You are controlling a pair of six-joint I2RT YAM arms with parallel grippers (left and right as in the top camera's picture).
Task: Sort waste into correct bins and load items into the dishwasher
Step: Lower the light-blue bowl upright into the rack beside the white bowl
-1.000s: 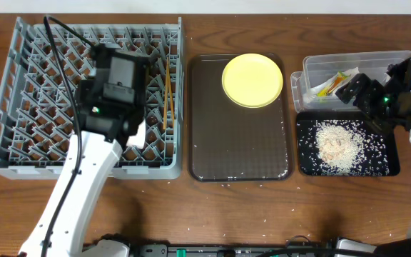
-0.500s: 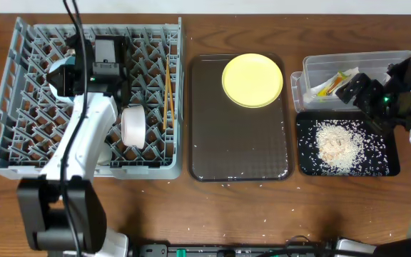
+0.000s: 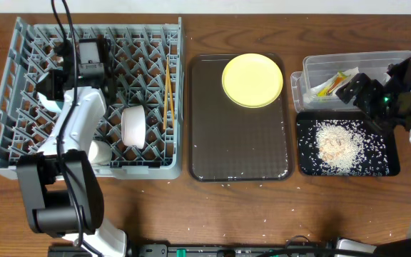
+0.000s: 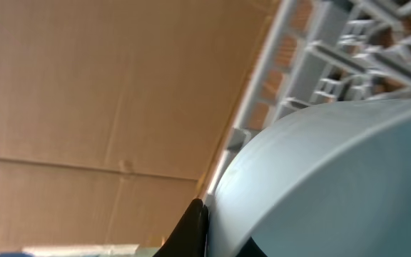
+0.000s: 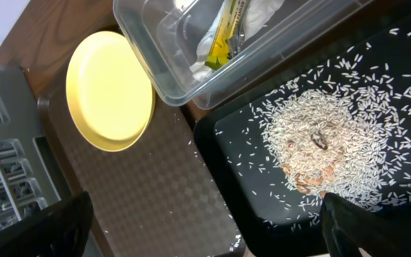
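Note:
Next, my left gripper lets go of the light blue bowl among the pegs in the middle of the grey dish rack [image 3: 85,99].
The grey dish rack [image 3: 20,135] fills the left of the table. My left gripper [image 3: 54,84] is low over its back left part, shut on the rim of the light blue bowl [image 3: 46,93]; that bowl fills the lower right of the left wrist view [image 4: 334,178], with a black finger [image 4: 191,228] at its rim. A white bowl [image 3: 134,127] stands on edge among the pegs, and the wooden chopsticks [image 3: 168,100] lie in the rack's right side. The yellow plate [image 3: 252,80] sits on the brown tray [image 3: 237,153]. My right gripper [image 3: 359,89] is open and empty above the bins.
The clear tub [image 3: 312,68] at the back right holds the snack wrapper [image 3: 332,84] and the white napkin [image 5: 262,11]. The black tray [image 3: 384,168] in front of it holds the heap of rice [image 3: 336,143]. Stray grains lie on the wood.
My left arm has swung back and left across the rack with the light blue bowl, uncovering the white bowl. The right arm has not moved.

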